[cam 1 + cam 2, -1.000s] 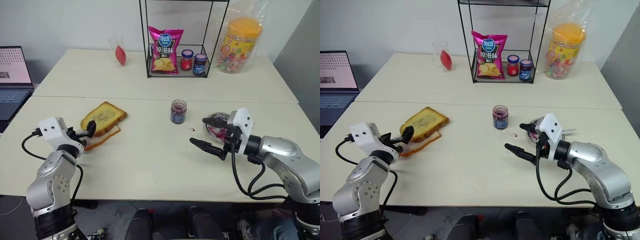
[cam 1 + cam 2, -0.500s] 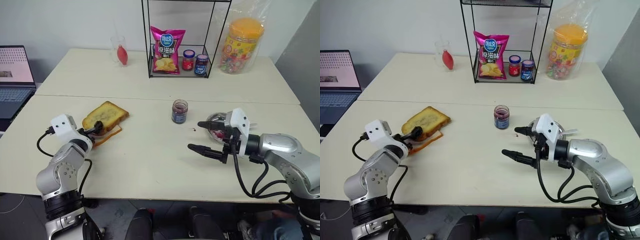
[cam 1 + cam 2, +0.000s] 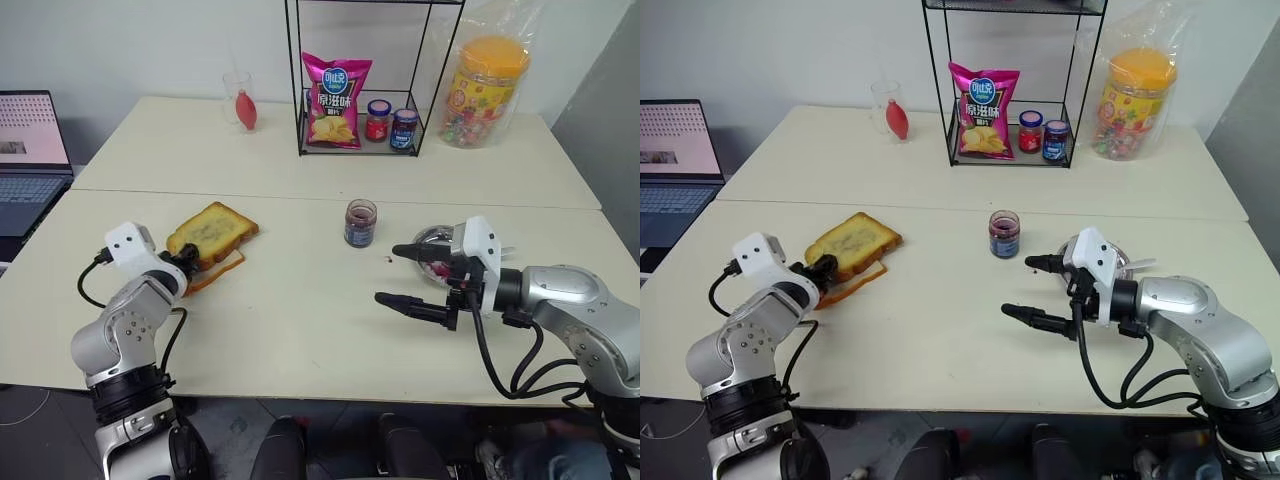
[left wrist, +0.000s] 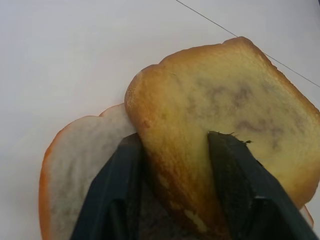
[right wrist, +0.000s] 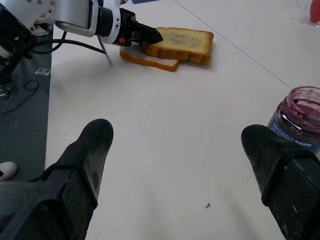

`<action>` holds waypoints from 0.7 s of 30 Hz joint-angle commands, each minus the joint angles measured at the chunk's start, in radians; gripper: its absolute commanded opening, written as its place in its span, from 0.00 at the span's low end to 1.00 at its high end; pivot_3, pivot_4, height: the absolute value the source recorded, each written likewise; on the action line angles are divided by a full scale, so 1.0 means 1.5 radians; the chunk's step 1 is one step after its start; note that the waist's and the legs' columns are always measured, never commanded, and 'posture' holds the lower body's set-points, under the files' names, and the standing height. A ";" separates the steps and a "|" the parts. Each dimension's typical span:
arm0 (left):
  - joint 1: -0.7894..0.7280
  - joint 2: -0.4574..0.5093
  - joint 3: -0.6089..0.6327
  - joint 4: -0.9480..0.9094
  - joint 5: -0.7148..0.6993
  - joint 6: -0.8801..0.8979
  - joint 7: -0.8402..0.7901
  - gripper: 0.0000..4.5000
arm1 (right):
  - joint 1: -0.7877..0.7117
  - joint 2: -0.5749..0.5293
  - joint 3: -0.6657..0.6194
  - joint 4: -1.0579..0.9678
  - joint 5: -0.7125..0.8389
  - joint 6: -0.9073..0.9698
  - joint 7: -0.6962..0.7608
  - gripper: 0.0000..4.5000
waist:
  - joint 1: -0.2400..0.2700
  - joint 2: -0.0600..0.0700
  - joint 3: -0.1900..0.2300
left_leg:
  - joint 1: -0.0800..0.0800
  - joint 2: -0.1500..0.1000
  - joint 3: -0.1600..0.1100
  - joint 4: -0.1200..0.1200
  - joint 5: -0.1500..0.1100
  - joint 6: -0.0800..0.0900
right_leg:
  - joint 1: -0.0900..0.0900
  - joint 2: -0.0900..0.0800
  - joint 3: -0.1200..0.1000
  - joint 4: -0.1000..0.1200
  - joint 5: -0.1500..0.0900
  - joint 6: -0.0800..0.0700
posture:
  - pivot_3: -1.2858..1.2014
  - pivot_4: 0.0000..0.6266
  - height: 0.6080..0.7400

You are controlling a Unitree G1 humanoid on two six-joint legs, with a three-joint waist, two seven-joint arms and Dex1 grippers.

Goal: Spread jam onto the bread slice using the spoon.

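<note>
The silver handle [image 3: 508, 251] of the spoon sticks out of the small metal dish, and my right gripper will go there next and close on it.
The bread slice [image 3: 212, 230], thick and golden with a brown crust, lies on the left of the table, resting on a paler thin slice [image 4: 80, 160]. My left gripper [image 3: 188, 262] is shut on its near corner, one finger [image 4: 230, 185] on the toasted face and the other against the crust. The open glass jar of dark jam [image 3: 359, 222] stands mid-table. My right gripper [image 3: 387, 274] hovers open to the right of the jar, in front of a small metal dish [image 3: 428, 236]. The spoon's silver handle [image 3: 1143, 263] sticks out of the dish; its bowl is hidden.
A black wire rack [image 3: 297, 100] at the back holds a pink chip bag [image 3: 336, 88] and two small lidded jars [image 3: 390, 120]. A candy tub [image 3: 483, 90] stands to its right and a glass [image 3: 237, 100] to its left. A laptop [image 3: 25, 150] sits at the left edge.
My left gripper has reached forward over the bread slice's near corner and closed on it. The right gripper stays open in about the same place.
</note>
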 commanded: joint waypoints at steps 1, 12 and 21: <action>-0.009 0.007 -0.011 0.000 0.000 0.010 -0.004 0.24 | -0.010 -0.005 -0.010 -0.022 0.015 -0.001 0.005 1.00 | 0.000 0.000 0.000 | 0.000 0.000 0.000 0.000 0.000 0.000 | 0.000 0.000 0.000 0.000 0.000 0.000 | 0.52 0.24 1.00; 0.021 0.007 -0.015 -0.084 -0.025 -0.056 -0.074 0.00 | -0.007 -0.006 -0.015 -0.027 0.015 -0.004 0.004 1.00 | 0.000 0.000 0.000 | 0.000 0.000 0.000 0.000 0.000 0.000 | 0.000 0.000 0.000 0.000 0.000 0.000 | 0.52 0.24 1.00; 0.064 0.085 -0.042 -0.208 -0.242 0.064 -0.276 0.00 | 0.040 -0.073 -0.062 -0.049 0.052 0.003 0.058 1.00 | -0.001 -0.001 0.001 | -0.001 0.000 0.000 -0.001 0.000 -0.001 | -0.001 0.000 0.000 -0.002 0.000 0.000 | 0.52 0.24 1.00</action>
